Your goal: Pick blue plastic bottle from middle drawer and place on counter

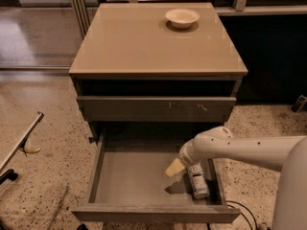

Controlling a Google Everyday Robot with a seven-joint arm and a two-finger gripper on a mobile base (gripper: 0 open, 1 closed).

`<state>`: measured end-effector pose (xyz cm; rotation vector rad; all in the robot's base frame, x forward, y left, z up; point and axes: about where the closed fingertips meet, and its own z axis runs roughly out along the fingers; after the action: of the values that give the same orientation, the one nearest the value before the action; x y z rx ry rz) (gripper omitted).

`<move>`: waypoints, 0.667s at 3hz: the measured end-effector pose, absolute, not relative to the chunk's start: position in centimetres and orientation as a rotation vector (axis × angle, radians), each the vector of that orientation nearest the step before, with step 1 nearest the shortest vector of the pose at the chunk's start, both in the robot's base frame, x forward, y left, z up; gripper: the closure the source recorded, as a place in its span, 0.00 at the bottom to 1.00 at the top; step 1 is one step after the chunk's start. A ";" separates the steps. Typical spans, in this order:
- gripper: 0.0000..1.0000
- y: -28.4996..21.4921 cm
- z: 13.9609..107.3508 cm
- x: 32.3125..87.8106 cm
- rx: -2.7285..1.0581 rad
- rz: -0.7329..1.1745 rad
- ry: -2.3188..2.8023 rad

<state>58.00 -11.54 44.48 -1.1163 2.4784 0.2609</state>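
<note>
Next, I close my gripper on the cap end [194,168] of the blue plastic bottle, the end that is closer to the cabinet.
The blue plastic bottle [197,181] looks clear, with a pale label. It lies on its side on the floor of the open middle drawer [129,178], close to the right wall. My gripper [175,167] hangs inside the drawer just left of the bottle and slightly above the drawer floor, at the end of the white arm [240,150] that reaches in from the right. It holds nothing that I can see. The beige counter [144,42] tops the cabinet above.
A white bowl [182,17] sits at the back of the counter. The shut upper drawer front [156,108] has pale scratches. A metal bar [19,143] and a yellow scrap [31,150] lie on the speckled floor at left. A cable [240,207] runs at lower right.
</note>
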 end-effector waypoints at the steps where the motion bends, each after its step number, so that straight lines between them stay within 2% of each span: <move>1: 0.00 -11.8 41.4 58.4 -1.121 0.265 2.539; 2: 0.00 -12.7 38.9 58.3 -1.106 0.257 2.611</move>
<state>58.26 -12.75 38.86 -1.1057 2.6111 0.2569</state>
